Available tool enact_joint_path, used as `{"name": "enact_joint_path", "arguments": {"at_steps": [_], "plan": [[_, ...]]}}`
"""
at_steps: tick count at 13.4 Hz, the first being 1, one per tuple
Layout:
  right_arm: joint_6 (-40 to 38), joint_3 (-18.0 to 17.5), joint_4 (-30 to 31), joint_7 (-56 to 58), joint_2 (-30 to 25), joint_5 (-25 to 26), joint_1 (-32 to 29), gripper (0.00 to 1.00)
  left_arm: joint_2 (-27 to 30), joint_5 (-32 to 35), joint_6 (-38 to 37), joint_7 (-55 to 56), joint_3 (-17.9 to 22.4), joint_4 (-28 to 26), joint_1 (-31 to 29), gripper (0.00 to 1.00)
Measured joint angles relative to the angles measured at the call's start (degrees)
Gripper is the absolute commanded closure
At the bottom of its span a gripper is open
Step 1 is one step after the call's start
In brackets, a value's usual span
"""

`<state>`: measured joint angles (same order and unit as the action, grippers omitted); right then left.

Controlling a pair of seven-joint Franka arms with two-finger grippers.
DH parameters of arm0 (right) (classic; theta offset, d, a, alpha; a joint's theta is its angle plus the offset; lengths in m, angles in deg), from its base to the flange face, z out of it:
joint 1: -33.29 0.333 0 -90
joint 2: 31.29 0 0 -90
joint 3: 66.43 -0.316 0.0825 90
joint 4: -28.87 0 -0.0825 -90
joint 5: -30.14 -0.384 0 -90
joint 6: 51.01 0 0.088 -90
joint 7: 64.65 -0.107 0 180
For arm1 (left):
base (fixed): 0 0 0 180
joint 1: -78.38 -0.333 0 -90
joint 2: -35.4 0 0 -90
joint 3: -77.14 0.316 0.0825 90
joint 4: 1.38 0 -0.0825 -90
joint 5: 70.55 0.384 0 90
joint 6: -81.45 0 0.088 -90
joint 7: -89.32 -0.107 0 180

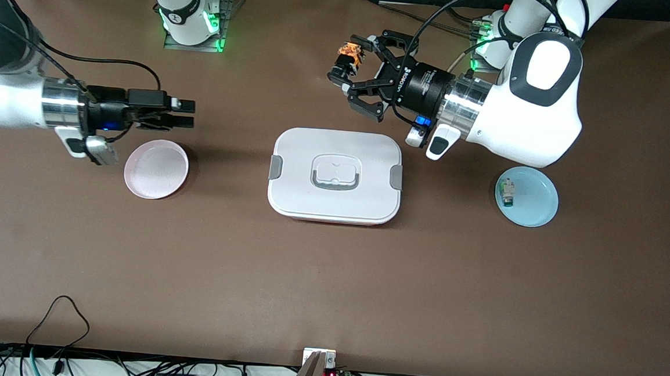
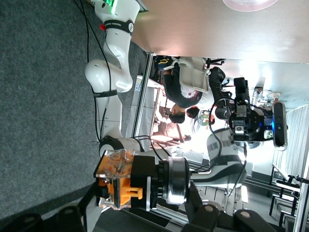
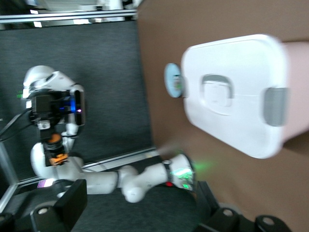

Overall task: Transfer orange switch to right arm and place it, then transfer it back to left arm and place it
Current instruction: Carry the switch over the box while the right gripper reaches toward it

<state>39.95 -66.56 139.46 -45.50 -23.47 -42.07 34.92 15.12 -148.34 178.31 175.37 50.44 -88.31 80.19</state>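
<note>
I will close my right gripper on the switch's orange end (image 1: 352, 49) (image 3: 59, 159) that faces the arm bases, because my left gripper still holds the orange switch.
The orange switch (image 1: 347, 56), a small black part with an orange cap, is up in the air with my left gripper (image 1: 351, 68) shut on it, over the bare table between the box (image 1: 335, 176) and the arm bases. The left wrist view shows the switch (image 2: 118, 176) close up, clamped in the left gripper (image 2: 133, 195). My right gripper (image 1: 182, 114) stands open and empty over the table beside the pink plate (image 1: 156, 169). The right wrist view looks along the table at the white box (image 3: 236, 92), with the switch (image 3: 57, 153) far off in the left gripper.
A light blue plate (image 1: 527, 197) holding a small white-and-green component (image 1: 507, 193) sits toward the left arm's end of the table. The box lies mid-table between the two plates. Cables run along the table edge nearest the front camera.
</note>
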Motion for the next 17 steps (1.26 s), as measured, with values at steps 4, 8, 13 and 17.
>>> {"name": "enact_joint_path", "arguments": {"at_steps": [4,8,13,17], "plan": [[-1.10,-0.18,3.85,4.41,-1.12,-8.76,2.79,0.00,-0.99,0.00,0.01,0.62,0.07,1.05,0.09,1.00],[-1.31,-0.33,4.32,4.59,-4.28,-16.28,6.40,0.00,-1.15,0.00,0.02,0.75,0.29,1.37,-0.09,1.00],[8.09,-5.35,4.63,4.71,-4.95,-23.21,10.26,0.00,-1.15,0.00,0.02,0.85,0.30,1.39,-0.07,1.00],[16.29,-11.02,4.68,4.77,-4.96,-29.88,10.81,0.00,-1.16,0.00,0.02,0.91,0.30,1.40,-0.07,1.00]]}}
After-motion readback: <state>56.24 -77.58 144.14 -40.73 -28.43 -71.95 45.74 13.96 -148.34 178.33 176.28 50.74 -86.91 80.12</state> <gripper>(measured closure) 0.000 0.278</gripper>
